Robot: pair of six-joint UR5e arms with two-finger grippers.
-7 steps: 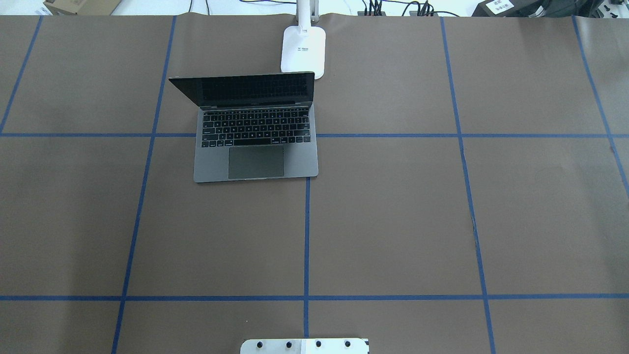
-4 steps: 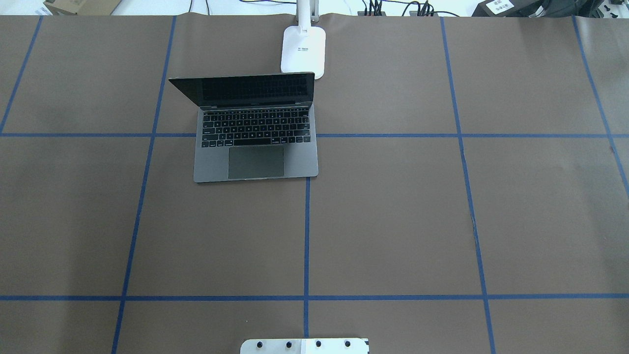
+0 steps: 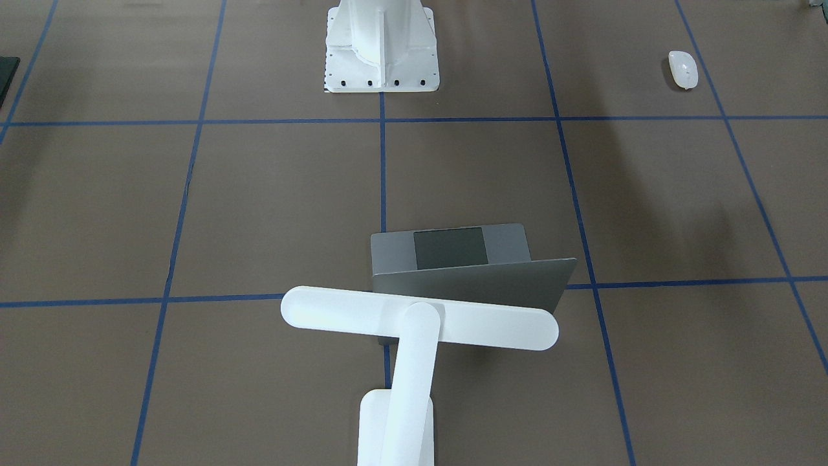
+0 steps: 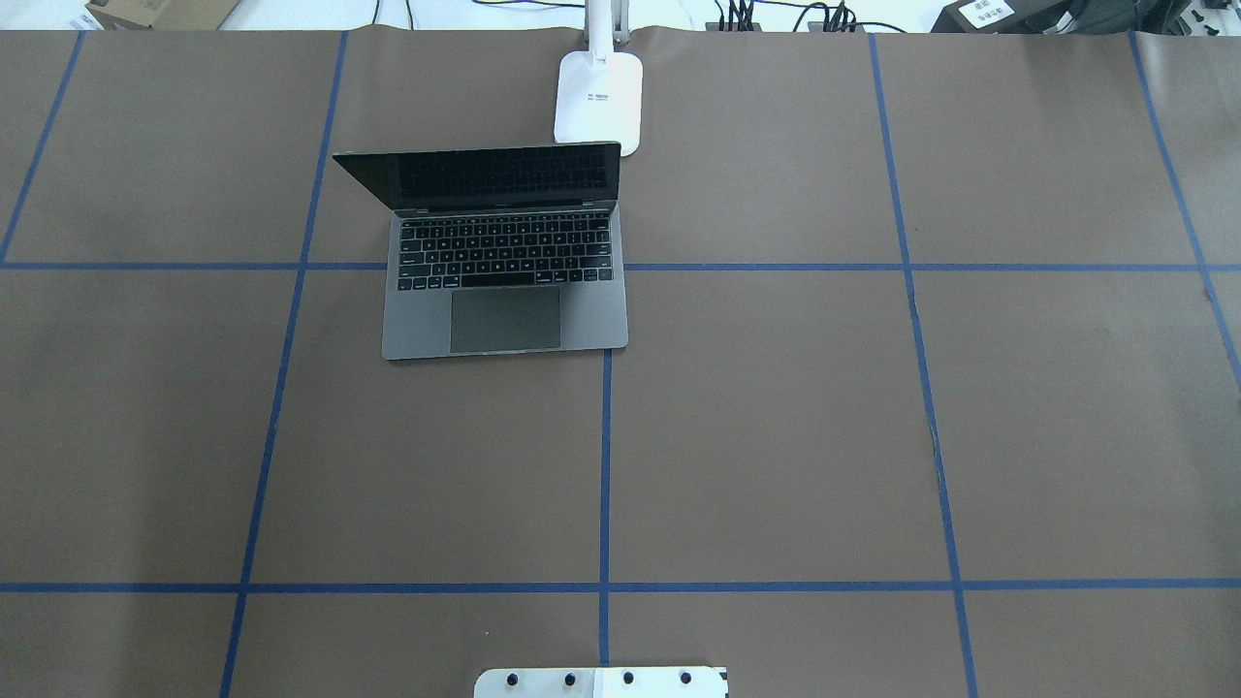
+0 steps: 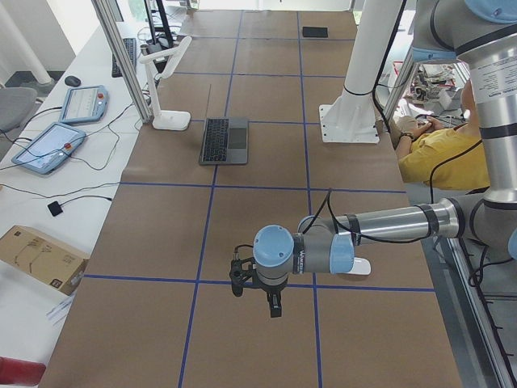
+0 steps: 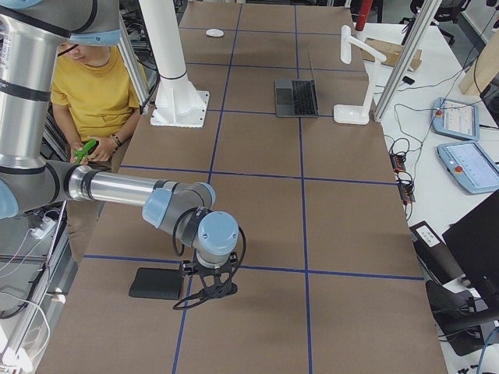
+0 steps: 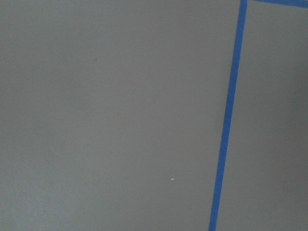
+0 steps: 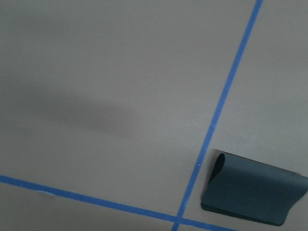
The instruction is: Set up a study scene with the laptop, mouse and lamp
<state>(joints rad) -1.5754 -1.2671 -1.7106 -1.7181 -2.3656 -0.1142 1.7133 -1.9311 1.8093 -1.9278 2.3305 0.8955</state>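
Note:
The black pad has its curled end (image 3: 2, 96) (image 8: 221, 166) beside the blue line. My right gripper should go there next and close on it.
The laptop (image 4: 504, 291) stands open on the brown table, screen toward the far edge, and also shows from the side (image 5: 226, 139). Right behind it is the white lamp (image 4: 598, 97), whose bar head (image 3: 420, 317) hangs over the lid. The white mouse (image 3: 683, 69) lies alone far off on my left side, near my base row. My left gripper (image 5: 275, 309) hovers over bare table near the left end; I cannot tell whether it is open. My right gripper (image 6: 203, 296) hangs at the right end beside a black pad (image 6: 160, 283); its state cannot be told either.
The white ribbed pedestal (image 3: 381, 45) stands bolted at mid table. The black pad (image 8: 250, 192) has one edge curled up. A person in a yellow shirt (image 6: 93, 86) sits beside the table behind the robot. Tablets and cables (image 5: 56, 137) lie past the far edge.

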